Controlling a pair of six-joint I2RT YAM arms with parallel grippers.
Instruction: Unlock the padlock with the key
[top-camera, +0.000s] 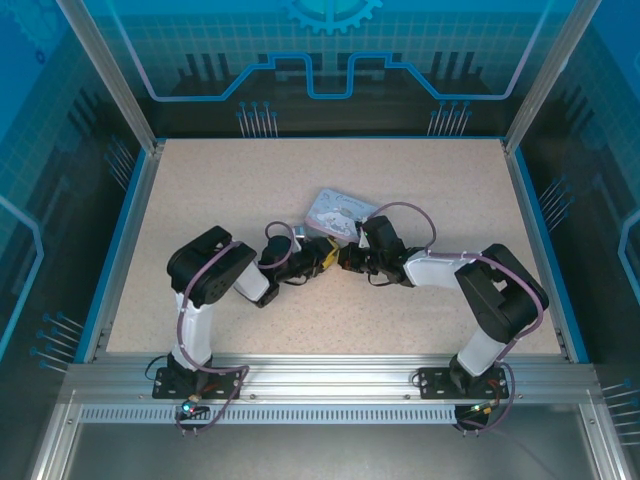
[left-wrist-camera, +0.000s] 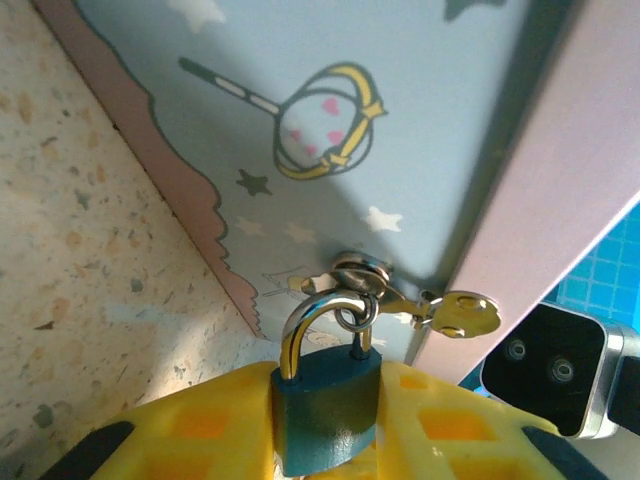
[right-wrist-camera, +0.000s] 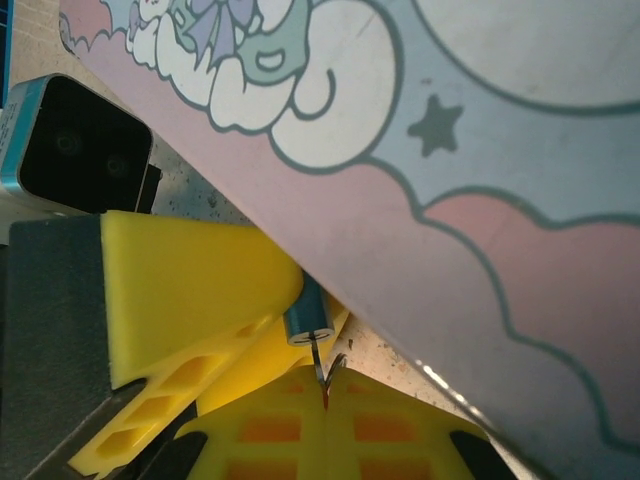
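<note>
The shackle is shut and the robot's right gripper is rolled close to the tin's edge, so it should open, roll back and take the key (right-wrist-camera: 317, 355) at another angle.
The padlock (left-wrist-camera: 325, 412) has a small dark blue body and a silver shackle, which is hooked through the latch ring of the pale blue tin (left-wrist-camera: 400, 130). My left gripper (left-wrist-camera: 326, 440) is shut on the lock body, one yellow finger on each side. In the right wrist view the lock's round bottom face (right-wrist-camera: 310, 324) points at my right gripper (right-wrist-camera: 325, 402), which is shut on the thin key (right-wrist-camera: 317, 362). The key's blade reaches into the keyhole. In the top view both grippers, left (top-camera: 322, 257) and right (top-camera: 350, 259), meet beside the tin (top-camera: 340, 211).
The tin's brass latch plate sits by the shackle. The tin (right-wrist-camera: 480, 150) lies on the speckled table (top-camera: 200, 200) and crowds both wrists from the far side. A blue rim and aluminium frame border the table.
</note>
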